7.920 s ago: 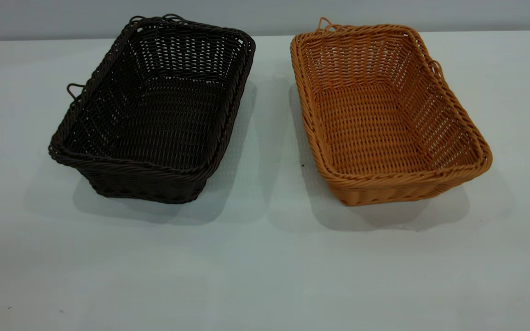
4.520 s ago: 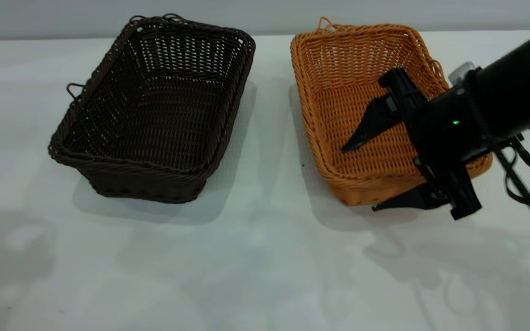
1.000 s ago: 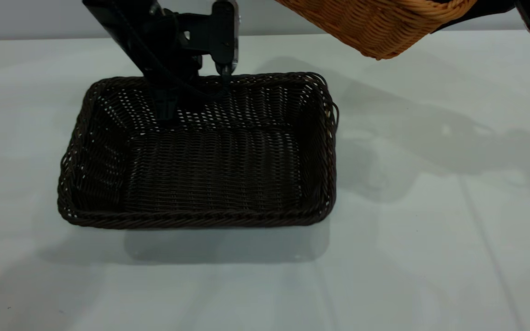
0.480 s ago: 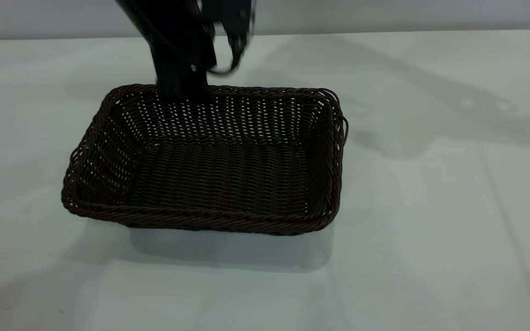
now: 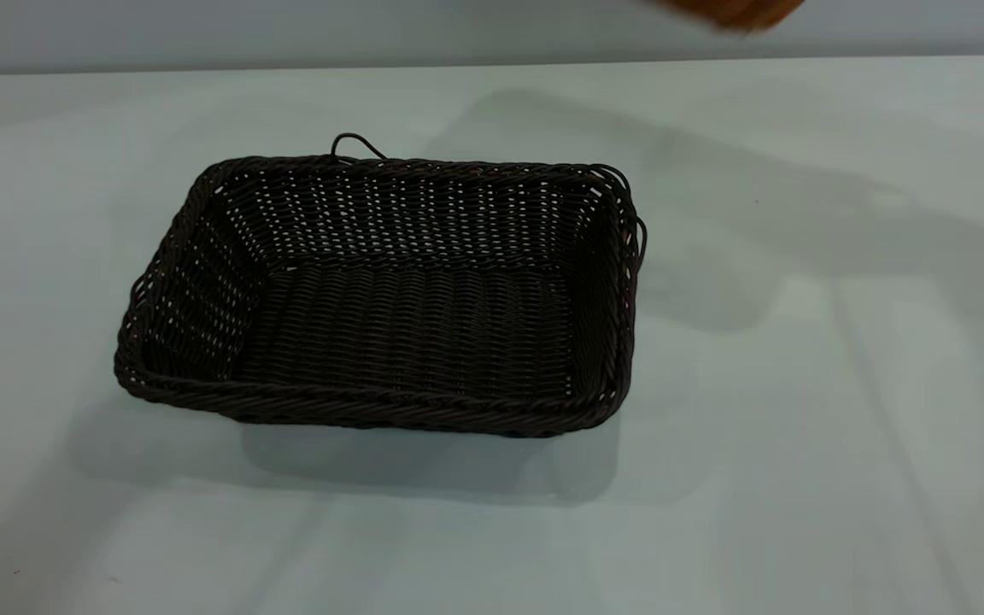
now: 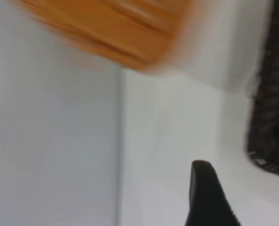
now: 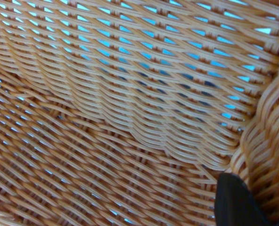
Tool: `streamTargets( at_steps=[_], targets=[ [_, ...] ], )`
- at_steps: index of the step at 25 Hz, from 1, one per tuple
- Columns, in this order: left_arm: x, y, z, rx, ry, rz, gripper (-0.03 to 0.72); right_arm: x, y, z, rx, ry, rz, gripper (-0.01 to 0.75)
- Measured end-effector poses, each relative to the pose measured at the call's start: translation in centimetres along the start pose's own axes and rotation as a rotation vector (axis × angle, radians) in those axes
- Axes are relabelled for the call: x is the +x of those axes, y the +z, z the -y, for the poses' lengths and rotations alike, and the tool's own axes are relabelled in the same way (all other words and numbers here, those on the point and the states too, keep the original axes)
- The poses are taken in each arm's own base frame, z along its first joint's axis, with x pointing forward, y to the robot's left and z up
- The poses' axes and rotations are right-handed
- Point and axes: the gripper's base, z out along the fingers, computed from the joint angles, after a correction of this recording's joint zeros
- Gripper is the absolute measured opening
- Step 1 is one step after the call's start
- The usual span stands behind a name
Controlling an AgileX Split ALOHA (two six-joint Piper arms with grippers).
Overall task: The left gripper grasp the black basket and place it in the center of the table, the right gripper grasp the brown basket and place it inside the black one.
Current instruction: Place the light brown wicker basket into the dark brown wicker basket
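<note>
I need to let go of the brown basket with my right gripper over the middle of the black basket's woven bottom (image 5: pixel 401 287).
The black basket (image 5: pixel 389 290) stands upright on the table (image 5: pixel 799 384), a little left of its middle, with nothing in it. Its rim also shows in the left wrist view (image 6: pixel 271 117). My left gripper (image 6: pixel 208 197) is clear of the black basket, over bare table, and is out of the exterior view. The brown basket is held high. Only a blurred corner of it (image 5: pixel 731 8) shows at the exterior view's top edge, and it is a blur in the left wrist view (image 6: pixel 116 28). My right gripper (image 7: pixel 236 202) is shut on the brown basket's braided rim (image 7: pixel 266 141).
The table (image 6: pixel 168 141) is bare white all around the black basket. The held brown basket and the arm cast a broad shadow (image 5: pixel 714 213) to the right of the black basket. A grey wall (image 5: pixel 287 30) runs behind the far edge.
My left gripper has lifted off the black basket's far rim and left the exterior view. The black basket stays put. A corner of the brown basket has come back in at the top right.
</note>
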Motion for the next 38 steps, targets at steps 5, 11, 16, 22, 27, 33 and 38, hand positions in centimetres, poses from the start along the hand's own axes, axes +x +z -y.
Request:
streamTargets(
  at_steps=[5, 11, 16, 22, 27, 33, 38],
  targets=[
    [0.9, -6.1, -1.1, -0.188, -0.077, 0.051, 0.367, 3.9, 5.8, -4.3, 0.040, -0.101, -0.181, 0.113],
    [1.0, -7.5, -1.0, -0.222, -0.089, 0.065, 0.366, 9.3, 11.2, -3.5, 0.100, -0.069, -0.345, 0.114],
    [1.1, -7.5, -1.0, -0.215, -0.107, 0.063, 0.366, 9.8, 12.6, -2.3, 0.113, -0.051, -0.280, 0.114],
    [1.1, -7.4, -0.9, -0.212, -0.111, 0.062, 0.366, 9.6, 13.4, -2.7, 0.090, -0.035, -0.236, 0.114],
    [1.2, -7.4, -0.7, -0.185, -0.112, 0.049, 0.366, 10.2, 15.8, -2.1, 0.115, -0.031, -0.260, 0.115],
    [1.2, -7.4, -0.6, -0.178, -0.119, 0.047, 0.366, 10.1, 17.5, -0.8, 0.142, -0.023, -0.251, 0.118],
    [1.2, -7.4, -0.6, -0.178, -0.139, 0.049, 0.366, 9.9, 17.5, -0.7, 0.149, -0.044, -0.232, 0.174]
  ],
)
